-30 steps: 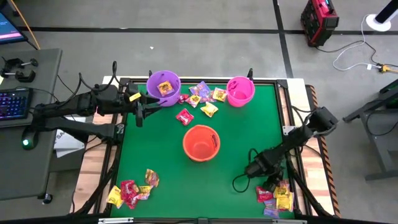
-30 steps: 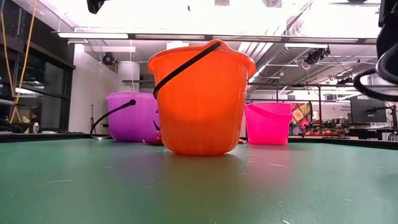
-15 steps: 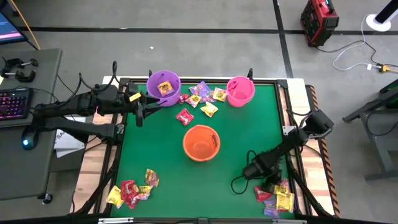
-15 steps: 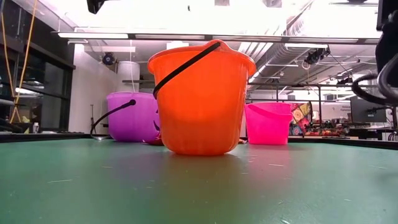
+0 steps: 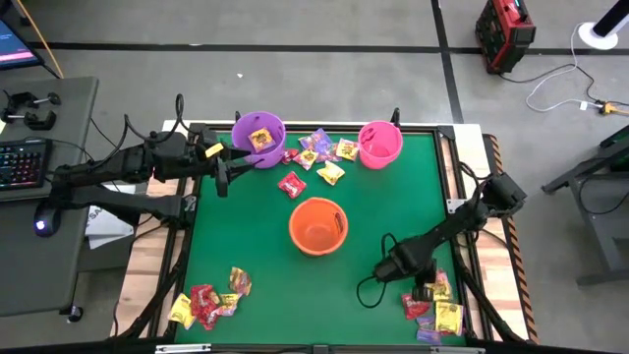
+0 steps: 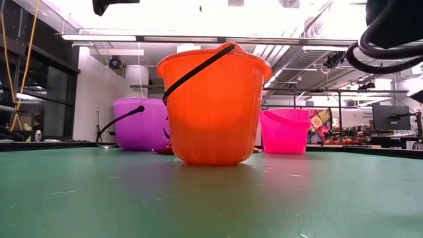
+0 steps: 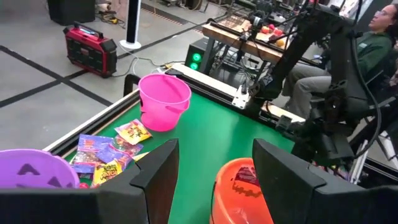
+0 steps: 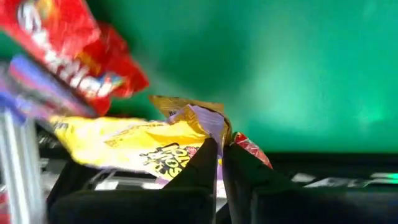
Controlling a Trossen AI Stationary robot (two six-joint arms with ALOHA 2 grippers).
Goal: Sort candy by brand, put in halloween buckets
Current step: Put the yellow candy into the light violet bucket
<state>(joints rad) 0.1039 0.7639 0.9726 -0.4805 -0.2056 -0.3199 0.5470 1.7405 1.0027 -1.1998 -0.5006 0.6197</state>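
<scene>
A red-and-gold packet is caught with the yellow packet in the robot's right gripper, so the robot should put both down and pick up the yellow packet alone [image 8: 158, 150].
Three buckets stand on the green table: purple [image 5: 257, 138] and pink [image 5: 379, 144] at the far edge, orange [image 5: 317, 225] in the middle. Candy packets lie in heaps between the far buckets [image 5: 319, 152], at the near left [image 5: 206, 300] and at the near right [image 5: 437, 310]. My right gripper [image 5: 421, 290] is down at the near-right heap, shut on a yellow packet [image 8: 143, 146]; a red packet [image 8: 68, 43] lies beside it. My left gripper [image 7: 211, 180] waits open beside the purple bucket [image 7: 28, 171], with nothing between its fingers. My right gripper pinches the yellow packet's crinkled end [image 8: 202, 121], which has a purple edge, between its two fingertips. The rest of the packet stretches away to one side of the fingers, among the other packets. Whether it is off the table, I cannot tell.
The orange bucket [image 7: 242, 186] is empty and the purple bucket holds a yellow packet. A raised rail runs along the table's right edge, close to the near-right heap. A person sits beyond the table's right side [image 7: 373, 37]. Bare green mat lies between the orange bucket and the near edge.
My right gripper has shut on the yellow packet in the near-right heap, and its arm has shifted slightly to the left.
</scene>
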